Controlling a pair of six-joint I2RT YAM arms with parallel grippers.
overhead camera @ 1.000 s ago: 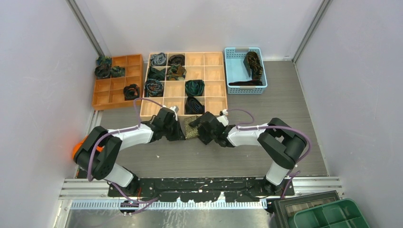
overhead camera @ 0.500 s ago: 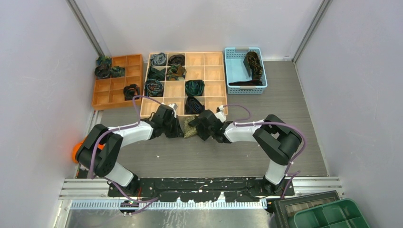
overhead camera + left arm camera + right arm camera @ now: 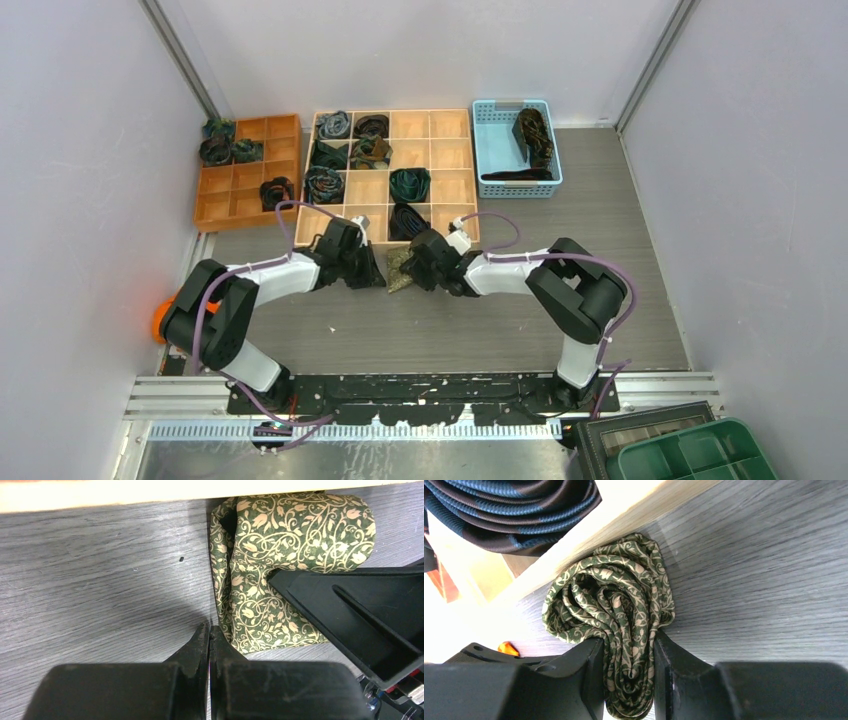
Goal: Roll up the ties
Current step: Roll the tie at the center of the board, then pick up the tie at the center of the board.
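Observation:
My right gripper will let go of the olive-gold tie in the empty compartment [image 3: 371, 189] beside the green coil in the wooden tray.
The olive-gold tie [image 3: 400, 268], a coil with a pale leaf pattern, lies on the grey table against the near edge of the wooden tray [image 3: 440, 215]. My right gripper [image 3: 629, 650] is shut on the tie [image 3: 614, 595], one finger pressing each side of the coil. In the top view the right gripper [image 3: 420, 266] sits just right of the coil. My left gripper [image 3: 209, 630] is shut and holds nothing, its tips on the table by the left edge of the tie [image 3: 280, 565]. From above, the left gripper [image 3: 374, 270] is just left of the coil.
The wooden tray's compartments hold several rolled ties, among them a dark blue striped one [image 3: 514, 510]. An orange tray [image 3: 235, 195] at the far left holds more coils. A blue basket [image 3: 495, 150] at the back right contains dark ties. Green bins [image 3: 700, 455] stand at the near right.
The right gripper's fingers have closed in on the olive-gold coil. The right gripper has turned and lowered slightly, while the coil has stayed at the wooden tray's near edge.

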